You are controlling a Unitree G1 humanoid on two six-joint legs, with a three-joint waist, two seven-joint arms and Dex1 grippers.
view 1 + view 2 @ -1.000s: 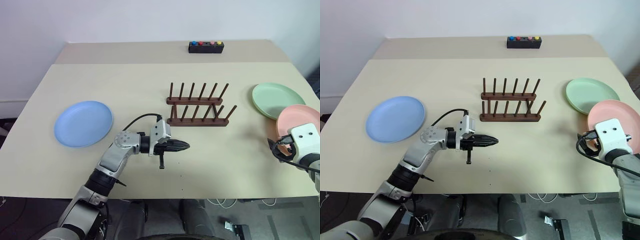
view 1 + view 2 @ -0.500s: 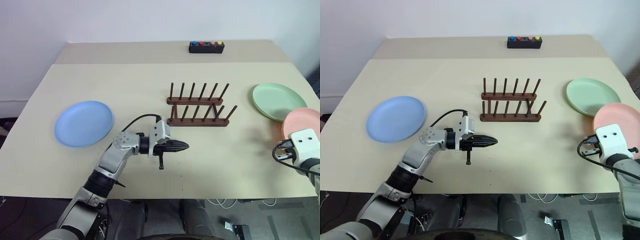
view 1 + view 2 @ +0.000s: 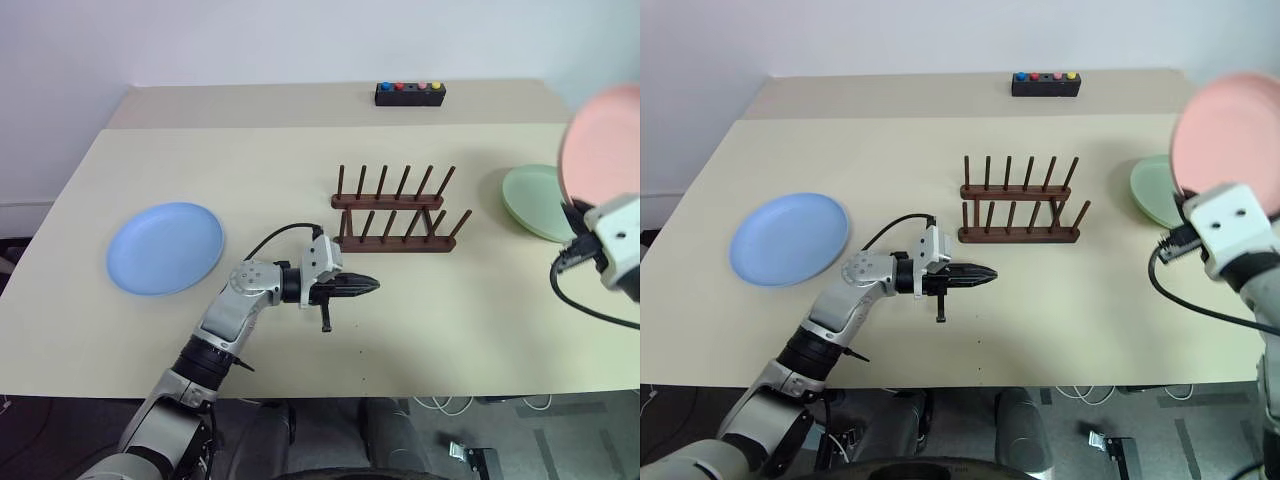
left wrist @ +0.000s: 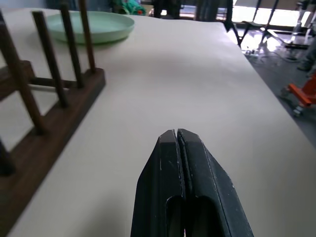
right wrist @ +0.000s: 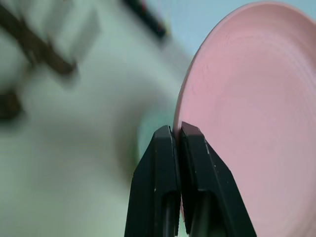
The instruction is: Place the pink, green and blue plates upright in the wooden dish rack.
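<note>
The pink plate will go down from my right gripper into the dish rack's end slot (image 3: 450,222) (image 5: 37,83) nearest the green plate.
My right gripper (image 5: 177,129) is shut on the rim of the pink plate (image 3: 1225,135), which it holds upright in the air above the table's right side. The green plate (image 3: 530,200) lies flat on the table, partly hidden behind the pink one. At the left lies the blue plate (image 3: 165,247). The wooden dish rack (image 3: 395,212) stands empty at the table's middle. My left gripper (image 3: 372,286) hovers just in front of the rack, pointing right, shut with nothing in it.
A small black box with coloured buttons (image 3: 410,93) sits at the table's far edge behind the rack. The beige table (image 3: 300,160) has bare surface between the blue plate and the rack.
My right gripper shut on the pink plate's rim and lifted it off the table, up and a little left, tipping it upright. The left arm stayed still.
</note>
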